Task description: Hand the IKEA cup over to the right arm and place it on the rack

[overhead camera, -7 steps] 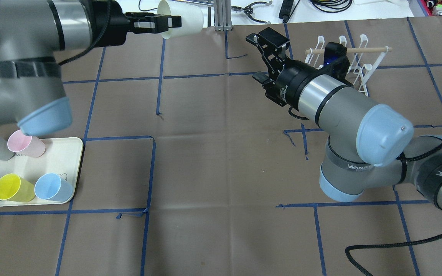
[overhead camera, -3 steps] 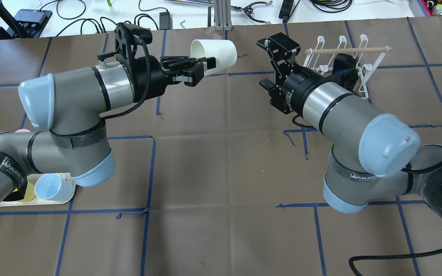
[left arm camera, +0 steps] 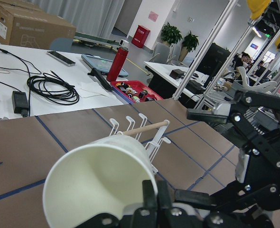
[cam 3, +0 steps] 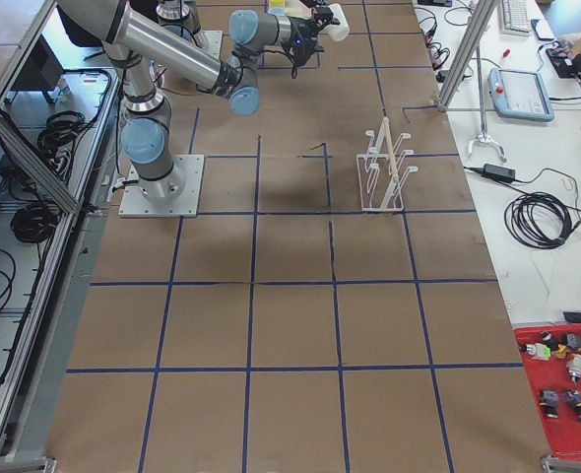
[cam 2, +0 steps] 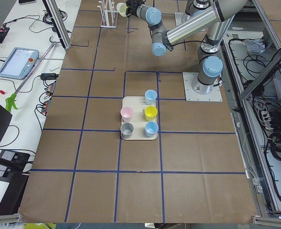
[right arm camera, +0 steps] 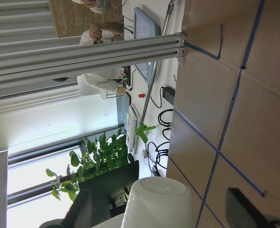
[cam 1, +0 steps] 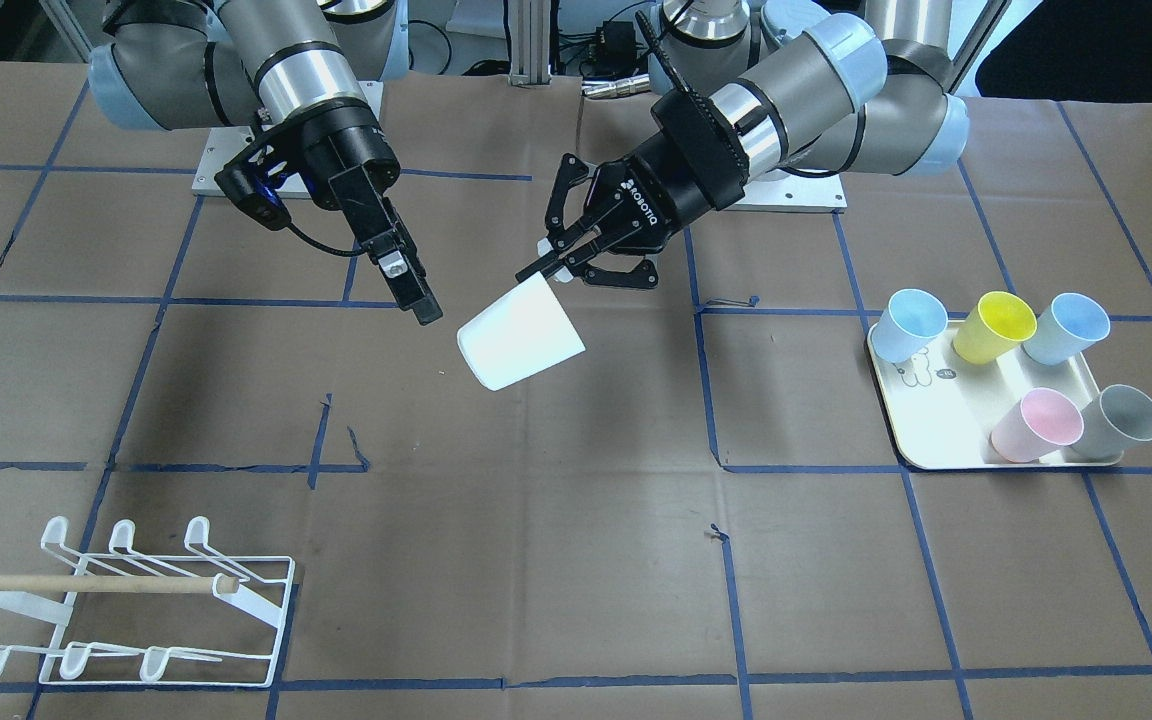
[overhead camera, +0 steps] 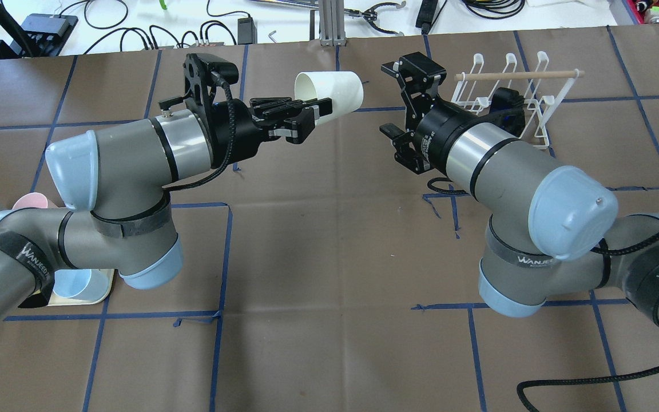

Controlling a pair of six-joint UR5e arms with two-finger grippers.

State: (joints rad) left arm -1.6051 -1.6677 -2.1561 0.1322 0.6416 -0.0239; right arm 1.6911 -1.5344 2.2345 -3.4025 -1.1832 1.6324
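Note:
The white IKEA cup's rim is held by my left gripper, so next my right gripper closes around the middle of the side (cam 1: 514, 341) (right arm camera: 157, 213) of that cup.
The white IKEA cup (overhead camera: 332, 91) is held in the air on its side, mouth toward the left arm. My left gripper (overhead camera: 313, 113) is shut on the cup's rim, as the front view (cam 1: 551, 270) also shows. My right gripper (overhead camera: 395, 100) is open and empty, a short gap to the right of the cup, facing its base. In the right wrist view the cup's base (right arm camera: 159, 204) shows ahead between the spread fingers. The white wire rack (overhead camera: 512, 94) with its wooden dowel stands behind the right wrist, empty. It shows beyond the cup (left arm camera: 99, 185) in the left wrist view.
A cream tray (cam 1: 946, 430) with several coloured cups lies on the robot's left side, mostly hidden under the left arm in the overhead view. An aluminium post (overhead camera: 328, 23) and cables stand at the far table edge. Blue tape lines grid the brown table cover.
My left arm has carried the cup right and lower, from the far edge toward the right gripper. The right gripper has shifted slightly toward it and stays open.

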